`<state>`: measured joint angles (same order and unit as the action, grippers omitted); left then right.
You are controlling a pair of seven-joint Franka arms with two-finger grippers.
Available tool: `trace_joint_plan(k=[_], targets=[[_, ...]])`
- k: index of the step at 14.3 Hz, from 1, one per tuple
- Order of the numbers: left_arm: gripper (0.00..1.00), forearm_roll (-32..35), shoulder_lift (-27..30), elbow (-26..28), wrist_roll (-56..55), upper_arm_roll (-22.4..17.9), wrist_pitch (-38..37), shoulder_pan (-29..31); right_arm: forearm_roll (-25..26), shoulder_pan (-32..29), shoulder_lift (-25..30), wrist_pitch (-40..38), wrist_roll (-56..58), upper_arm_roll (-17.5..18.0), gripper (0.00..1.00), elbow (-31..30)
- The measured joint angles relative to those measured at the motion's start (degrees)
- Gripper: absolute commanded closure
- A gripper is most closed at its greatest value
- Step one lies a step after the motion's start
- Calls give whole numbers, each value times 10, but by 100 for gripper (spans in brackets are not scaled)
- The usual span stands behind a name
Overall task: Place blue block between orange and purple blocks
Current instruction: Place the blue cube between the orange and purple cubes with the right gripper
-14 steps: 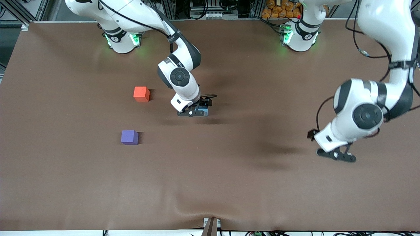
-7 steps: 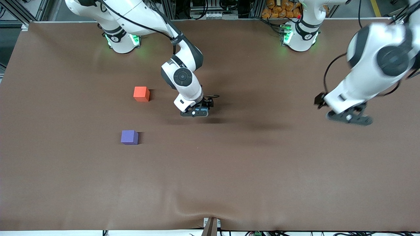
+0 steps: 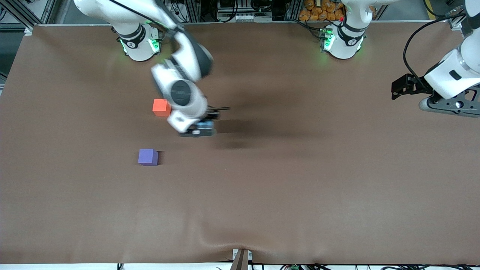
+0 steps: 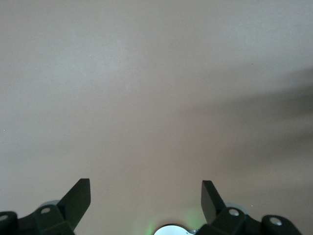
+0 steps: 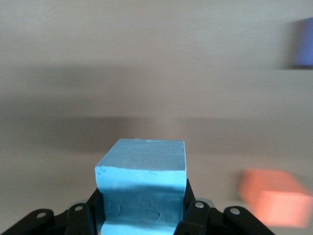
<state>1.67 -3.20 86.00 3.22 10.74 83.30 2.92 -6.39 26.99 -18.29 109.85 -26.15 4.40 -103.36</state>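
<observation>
My right gripper is going to set the blue block down on the brown cloth midway [image 3: 154, 135] [image 5: 292, 125] between the orange block and the purple block.
My right gripper [image 3: 200, 129] is shut on the blue block [image 5: 143, 183], a light sky-blue cube, and holds it above the brown table beside the orange block [image 3: 161, 107]. In the front view only a sliver of the blue block [image 3: 206, 126] shows under the hand. The purple block [image 3: 147, 156] sits nearer to the front camera than the orange block. In the right wrist view the orange block [image 5: 276, 198] and the purple block [image 5: 304, 41] are blurred. My left gripper [image 3: 448, 108] is open and empty, raised over the table at the left arm's end; its own view shows bare cloth and a bit of a white arm base with green light.
The brown cloth [image 3: 262, 187] covers the whole table. The two arm bases with green lights [image 3: 138, 45] [image 3: 341, 41] stand along the table's edge farthest from the front camera. A small bracket [image 3: 242, 257] sits at the edge nearest the front camera.
My right gripper has moved with the blue block toward the orange and purple blocks. My left arm has swung up and away toward its end of the table.
</observation>
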Motion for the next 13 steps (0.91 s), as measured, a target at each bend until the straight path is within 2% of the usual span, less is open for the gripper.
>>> trace_joint_plan(k=[2, 4, 8, 10, 13], targets=[[0, -2, 5, -4, -1, 1, -3, 0, 0, -60, 54, -46, 37, -1, 100, -24], [0, -6, 11, -8, -1, 0, -4, 3, 0, -101, 76, -5, 79, -2, 100, -79], [0, -8, 15, -30, -1, 14, -4, 4, 0, -143, 58, 178, 138, -2, 100, -208], [0, -8, 15, -31, -1, 21, -4, 3, 0, -144, 50, 208, 141, -1, 100, -231], [0, -8, 15, -31, -1, 19, -5, 4, 0, -147, 47, 213, 142, 0, 100, -233]])
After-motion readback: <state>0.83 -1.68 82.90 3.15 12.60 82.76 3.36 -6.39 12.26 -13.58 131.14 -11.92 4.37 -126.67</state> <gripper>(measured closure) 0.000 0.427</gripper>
